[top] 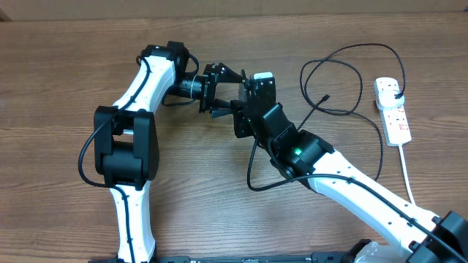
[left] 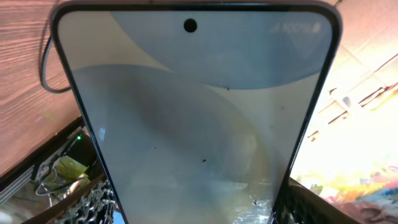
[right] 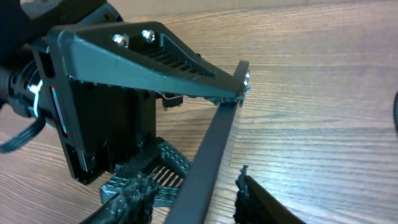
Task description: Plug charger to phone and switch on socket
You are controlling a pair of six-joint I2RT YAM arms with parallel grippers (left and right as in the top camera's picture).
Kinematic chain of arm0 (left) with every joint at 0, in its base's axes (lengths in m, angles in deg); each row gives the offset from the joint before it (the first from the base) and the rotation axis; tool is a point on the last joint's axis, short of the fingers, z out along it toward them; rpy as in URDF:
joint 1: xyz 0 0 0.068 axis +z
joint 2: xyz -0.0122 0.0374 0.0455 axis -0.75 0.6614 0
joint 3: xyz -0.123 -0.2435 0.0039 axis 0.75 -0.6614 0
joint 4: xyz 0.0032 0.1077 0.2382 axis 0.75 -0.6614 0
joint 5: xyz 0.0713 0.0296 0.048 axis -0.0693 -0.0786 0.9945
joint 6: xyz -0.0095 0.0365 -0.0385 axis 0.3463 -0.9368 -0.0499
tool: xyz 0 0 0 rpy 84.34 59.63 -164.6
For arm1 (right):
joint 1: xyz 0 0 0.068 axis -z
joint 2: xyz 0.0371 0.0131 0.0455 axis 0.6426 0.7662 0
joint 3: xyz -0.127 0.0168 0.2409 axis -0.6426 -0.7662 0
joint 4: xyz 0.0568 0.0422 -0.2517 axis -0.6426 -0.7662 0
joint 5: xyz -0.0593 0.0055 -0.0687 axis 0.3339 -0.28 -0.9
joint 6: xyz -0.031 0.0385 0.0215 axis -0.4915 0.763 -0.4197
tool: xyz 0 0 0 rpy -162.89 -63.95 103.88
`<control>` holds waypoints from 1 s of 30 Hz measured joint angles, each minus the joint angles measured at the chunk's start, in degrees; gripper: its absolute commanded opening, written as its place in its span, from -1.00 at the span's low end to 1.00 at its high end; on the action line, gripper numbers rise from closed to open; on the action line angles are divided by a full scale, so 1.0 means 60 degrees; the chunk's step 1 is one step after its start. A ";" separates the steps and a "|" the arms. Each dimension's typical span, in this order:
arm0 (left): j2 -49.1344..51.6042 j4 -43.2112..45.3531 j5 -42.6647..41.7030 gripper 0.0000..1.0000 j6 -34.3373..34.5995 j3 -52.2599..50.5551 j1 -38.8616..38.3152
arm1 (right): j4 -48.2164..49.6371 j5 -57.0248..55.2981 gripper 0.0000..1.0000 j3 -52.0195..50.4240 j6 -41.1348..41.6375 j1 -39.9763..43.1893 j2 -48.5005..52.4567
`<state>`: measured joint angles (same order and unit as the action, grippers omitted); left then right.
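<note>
The left gripper clamps the phone's lower end, where the charger goes, so the right gripper needs to hold the phone while the left gripper takes the phone's top end [left: 194, 25].
The phone [left: 193, 106] fills the left wrist view, its pale screen lit, clamped at its lower end between my left gripper's fingers [left: 193, 214]. In the overhead view only a thin dark edge of the phone shows; the rest is hidden by the arms. In the right wrist view the phone [right: 211, 149] is edge-on and off the table, with my right gripper [right: 193, 190] open around it and gaps on both sides. The left gripper [top: 219, 104] meets the right gripper [top: 243, 109] at mid-table. The charger cable [top: 344, 73] lies looped at the right, with its tip [top: 325, 97] free and its plug in the socket [top: 393, 109].
The socket's thick white cord [top: 406, 172] runs toward the front right. A black arm cable [top: 252, 172] hangs beside the right arm. The left gripper's finger [right: 155, 56] crosses the top of the right wrist view.
</note>
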<state>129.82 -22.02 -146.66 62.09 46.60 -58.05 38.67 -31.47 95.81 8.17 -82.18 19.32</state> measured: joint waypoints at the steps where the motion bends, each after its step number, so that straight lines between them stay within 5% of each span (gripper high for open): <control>1: 0.0000 0.0000 0.0015 0.37 0.0000 0.0000 0.0000 | 0.0000 -0.0007 -0.29 0.0000 -0.0007 0.0000 0.0000; 20: 0.0000 0.0000 0.0036 0.49 -0.0004 0.0000 0.0055 | -0.0211 -0.0346 -0.91 0.0000 0.0109 0.0047 0.0000; 26: 0.0000 0.0350 0.0036 1.00 -0.0004 0.0000 0.0051 | -0.0186 -0.0160 -0.92 0.0000 0.0095 0.0095 0.0000; 30: 0.0000 0.1198 0.0204 0.99 0.0302 0.0022 0.0026 | -0.0058 0.0084 -0.92 0.0000 0.0055 0.0095 0.0000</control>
<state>129.82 -14.83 -145.43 63.90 46.73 -57.89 38.32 -30.97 95.81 8.50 -81.61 19.32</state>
